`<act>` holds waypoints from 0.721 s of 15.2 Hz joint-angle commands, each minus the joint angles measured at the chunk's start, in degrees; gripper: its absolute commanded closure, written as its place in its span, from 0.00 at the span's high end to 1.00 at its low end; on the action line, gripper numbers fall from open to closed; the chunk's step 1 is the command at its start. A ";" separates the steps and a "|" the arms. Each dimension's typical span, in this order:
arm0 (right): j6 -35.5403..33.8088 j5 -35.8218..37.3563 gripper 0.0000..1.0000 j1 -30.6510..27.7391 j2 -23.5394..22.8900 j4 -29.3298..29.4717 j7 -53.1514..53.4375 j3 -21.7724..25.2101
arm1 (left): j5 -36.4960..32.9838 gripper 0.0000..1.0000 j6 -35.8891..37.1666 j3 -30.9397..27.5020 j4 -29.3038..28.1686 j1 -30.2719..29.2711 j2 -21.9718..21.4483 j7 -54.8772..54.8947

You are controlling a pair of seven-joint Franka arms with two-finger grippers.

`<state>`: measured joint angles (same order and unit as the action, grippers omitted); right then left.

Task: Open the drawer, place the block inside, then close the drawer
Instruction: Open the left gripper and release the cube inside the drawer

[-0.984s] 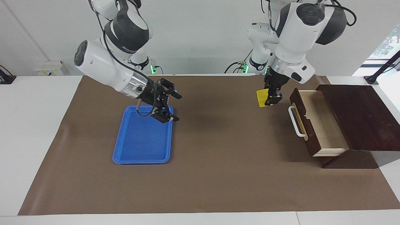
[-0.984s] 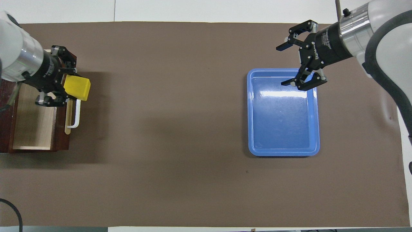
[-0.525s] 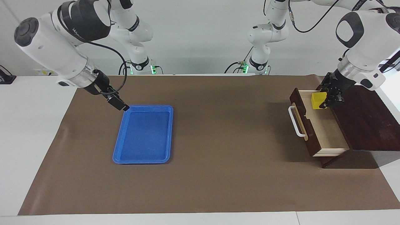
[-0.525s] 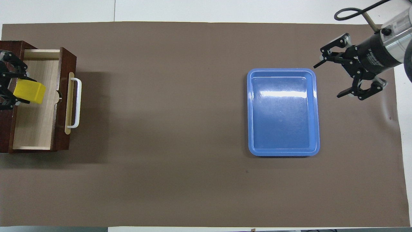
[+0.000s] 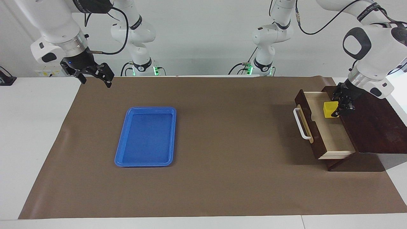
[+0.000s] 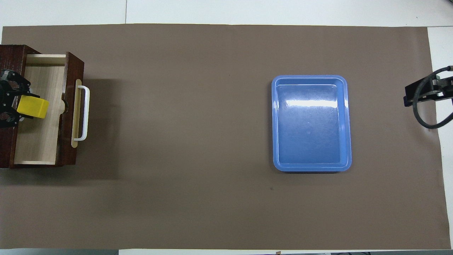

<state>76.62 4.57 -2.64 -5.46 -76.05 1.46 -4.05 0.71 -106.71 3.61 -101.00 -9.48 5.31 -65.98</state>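
The robot's left gripper needs to set the yellow block down on the drawer's pale bottom beside its handled front (image 6: 51, 110).
The drawer (image 5: 334, 136) of the dark brown wooden box (image 5: 373, 122) stands pulled out, its white bar handle (image 5: 300, 124) facing the middle of the table. My left gripper (image 5: 339, 107) is shut on the yellow block (image 5: 329, 109) and holds it low over the drawer's pale inside, close to the box's front edge. The block is held above the drawer floor. From overhead the block (image 6: 33, 107) lies over the drawer (image 6: 39, 141), with the left gripper (image 6: 12, 106) at the picture's edge. My right gripper (image 5: 94, 79) hangs open and empty, raised over the mat's corner.
A flat blue tray (image 5: 120, 149) lies empty on the brown mat toward the right arm's end of the table; overhead it is the blue tray (image 6: 348, 122). The brown mat (image 5: 222, 152) covers most of the white table.
My left gripper carried the block from beside the drawer's front to over its inside and lowered it. My right arm rose and swung away from the blue tray toward the table's end.
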 commanded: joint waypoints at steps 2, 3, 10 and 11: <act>5.10 1.06 1.00 -0.79 10.45 -14.97 -2.96 -0.52 | 0.08 0.00 -3.76 0.35 -2.26 -0.63 0.05 -0.90; 5.46 0.28 1.00 -0.88 11.43 -16.92 -2.35 -0.52 | 0.08 0.00 -4.63 0.35 -2.53 -0.54 0.83 -2.74; 8.71 -2.46 1.00 -3.43 9.60 -19.05 -1.82 -0.34 | 1.48 0.00 -5.61 0.35 -2.44 -0.71 2.51 -10.13; 8.80 -2.46 1.00 -3.43 8.64 -18.44 -1.64 -0.34 | 2.10 0.00 -5.61 0.35 -2.53 -0.63 2.51 -10.49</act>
<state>83.82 3.37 -4.98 4.27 -94.31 -0.04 -3.92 1.45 -111.09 3.58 -102.49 -9.50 8.34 -75.03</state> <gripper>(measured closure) 0.000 0.445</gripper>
